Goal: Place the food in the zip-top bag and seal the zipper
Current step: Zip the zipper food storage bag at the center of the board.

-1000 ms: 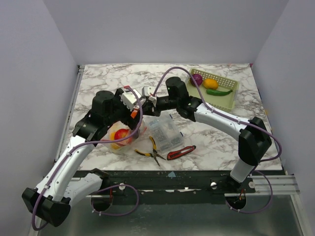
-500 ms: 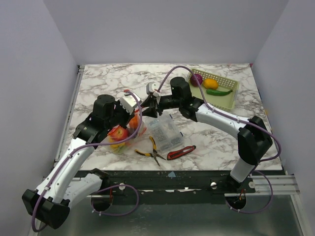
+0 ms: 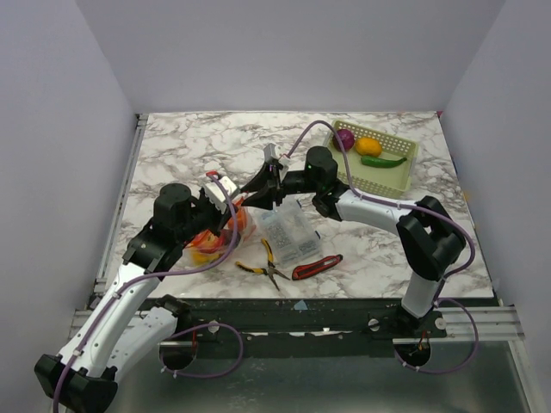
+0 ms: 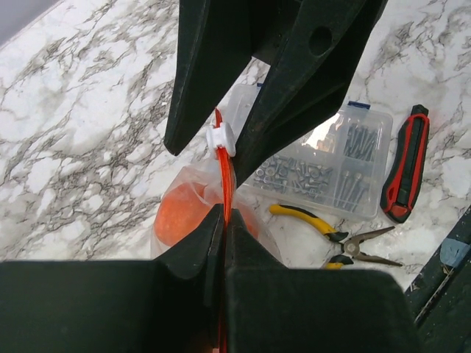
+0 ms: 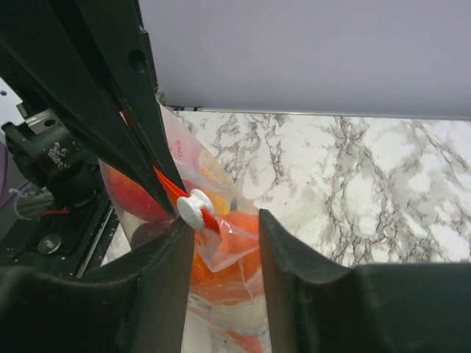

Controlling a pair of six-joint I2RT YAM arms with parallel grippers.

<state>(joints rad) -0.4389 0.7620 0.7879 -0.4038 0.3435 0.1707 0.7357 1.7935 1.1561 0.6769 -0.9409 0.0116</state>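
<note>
My left gripper pinches the zipper short of the white slider, so my right gripper needs to hold the zipper's end while my left gripper takes the slider itself (image 4: pixel 221 138).
The clear zip-top bag (image 3: pixel 215 239) sits at the centre left, holding orange, red and yellow food (image 4: pixel 182 218). My left gripper (image 4: pixel 223 215) is shut on the orange-red zipper (image 4: pixel 225 170), pinching the strip edge-on. My right gripper (image 5: pixel 224 220) is open and straddles the bag's corner. The white slider (image 5: pixel 193 208) rests against its left finger. In the top view both grippers meet over the bag, the right gripper (image 3: pixel 255 191) just beyond the left gripper (image 3: pixel 234 209). More food lies in the tray: a purple piece (image 3: pixel 344 138), an orange piece (image 3: pixel 368 146) and a green chili (image 3: pixel 383 161).
A pale green tray (image 3: pixel 400 176) stands at the back right. A clear compartment box (image 3: pixel 290 234) of small parts lies right of the bag. Yellow-handled pliers (image 3: pixel 267 262) and a red-handled tool (image 3: pixel 316 267) lie near the front edge.
My left gripper has closed on the zipper strip and drawn back toward the near left. My right gripper has opened and now straddles the slider end of the bag.
</note>
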